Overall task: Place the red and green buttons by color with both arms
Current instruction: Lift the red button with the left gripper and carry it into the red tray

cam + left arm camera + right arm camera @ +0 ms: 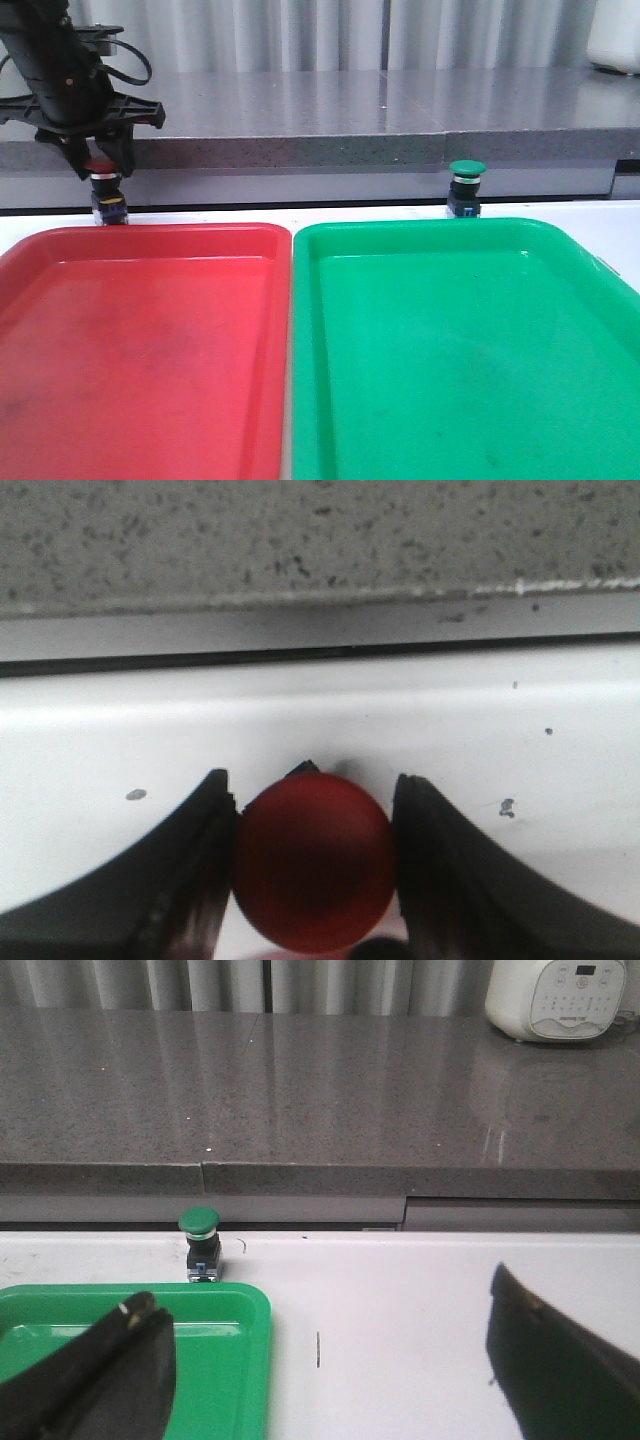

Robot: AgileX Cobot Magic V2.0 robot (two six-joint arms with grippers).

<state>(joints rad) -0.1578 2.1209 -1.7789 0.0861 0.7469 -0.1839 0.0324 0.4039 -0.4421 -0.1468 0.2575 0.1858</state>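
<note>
Next, my left gripper lets go of the red button upright on the bottom of the red tray, close to the middle of the tray (pixel 107 357).
The red button (pixel 104 186) stands on the white table just behind the red tray (pixel 140 340), at the far left. My left gripper (pixel 98 163) is down over it, its fingers (pixel 190 870) pressed against both sides of the dark red cap (pixel 314 860). The green button (pixel 466 187) stands upright behind the green tray (pixel 460 350); it also shows in the right wrist view (pixel 200 1243). My right gripper (pixel 320 1360) is open and empty, well short of the green button, over the green tray's corner (pixel 240 1340) and the bare table. It is out of the front view.
A grey stone counter (pixel 380 110) runs along behind the white table, with a step up right behind both buttons. A white appliance (pixel 560 998) stands on the counter at the far right. The two trays lie side by side and fill the table's front.
</note>
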